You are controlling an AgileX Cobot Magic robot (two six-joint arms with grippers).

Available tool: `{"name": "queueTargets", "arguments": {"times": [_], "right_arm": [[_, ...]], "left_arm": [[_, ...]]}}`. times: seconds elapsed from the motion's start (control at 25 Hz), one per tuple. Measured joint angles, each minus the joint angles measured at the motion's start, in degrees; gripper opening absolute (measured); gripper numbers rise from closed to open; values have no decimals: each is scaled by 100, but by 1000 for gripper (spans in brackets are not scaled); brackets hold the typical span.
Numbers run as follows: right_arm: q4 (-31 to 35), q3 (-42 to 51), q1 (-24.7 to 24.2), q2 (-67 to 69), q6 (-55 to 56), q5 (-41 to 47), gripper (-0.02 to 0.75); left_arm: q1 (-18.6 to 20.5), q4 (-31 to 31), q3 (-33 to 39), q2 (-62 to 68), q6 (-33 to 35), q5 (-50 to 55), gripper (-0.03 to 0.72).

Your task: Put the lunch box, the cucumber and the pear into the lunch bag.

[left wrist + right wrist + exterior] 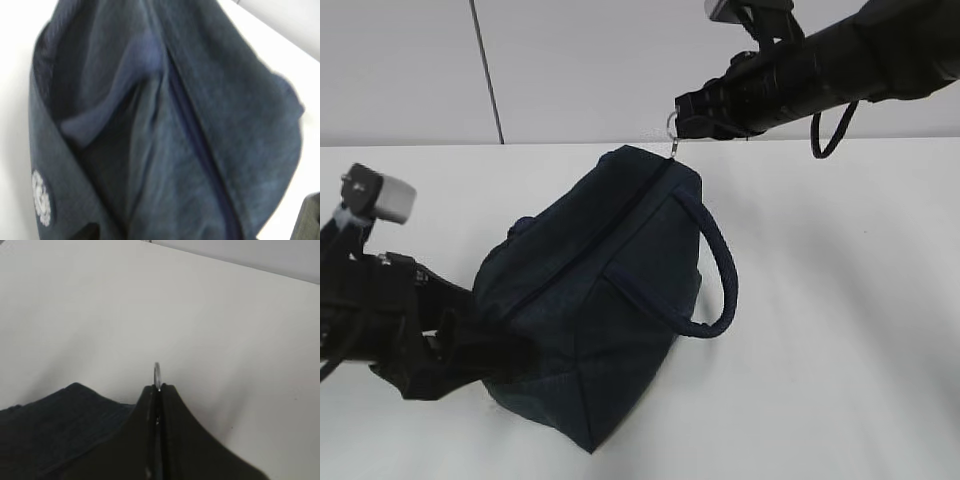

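My left gripper is open at the lunch bag's near end, far from the ring pull, so that gripper should take the bag's far end (620, 178) before my right gripper opens.
The dark navy lunch bag (600, 290) lies tilted on the white table, between my two grippers. Its top zipper (588, 252) looks closed along its length. My right gripper (682, 118) is shut on the metal ring pull (672, 126) at the bag's far end; in the right wrist view the ring (157, 373) sticks out above the closed gripper (158, 388). My left gripper (495, 352) is open at the bag's near end. In the left wrist view the bag (200, 125) fills the frame, with a finger (311, 220) at the lower right. The lunch box, cucumber and pear are out of view.
One loop handle (720, 272) hangs over the bag's right side. A small white emblem (41, 197) sits on the bag's side. The white table (840, 330) extends right and front; a pale wall (580, 60) stands behind it.
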Motion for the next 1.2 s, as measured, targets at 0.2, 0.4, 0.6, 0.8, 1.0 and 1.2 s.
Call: {"name": "queueTargets", "arguments": {"times": [0.2, 0.4, 0.6, 0.8, 1.0, 1.2], "right_arm": [[14, 0, -9, -21, -24, 154, 6], [14, 0, -9, -21, -24, 215, 6], [14, 0, -9, -21, -24, 226, 6], [34, 0, -9, -21, -24, 226, 6], [34, 0, -9, -21, -24, 226, 6], [58, 0, -9, -8, -24, 226, 6]], "left_arm": [[6, 1203, -1184, -694, -2196, -169, 486], [6, 2563, -3187, 127, -4325, 99, 432], [-142, 3310, -4837, 1842, -5557, 985, 401], [-495, 4254, -5659, 2646, -6393, 1087, 377], [-577, 4364, -5814, 2738, -6513, 1160, 375], [-780, 4673, -5837, 2951, -6914, 1109, 372]]}}
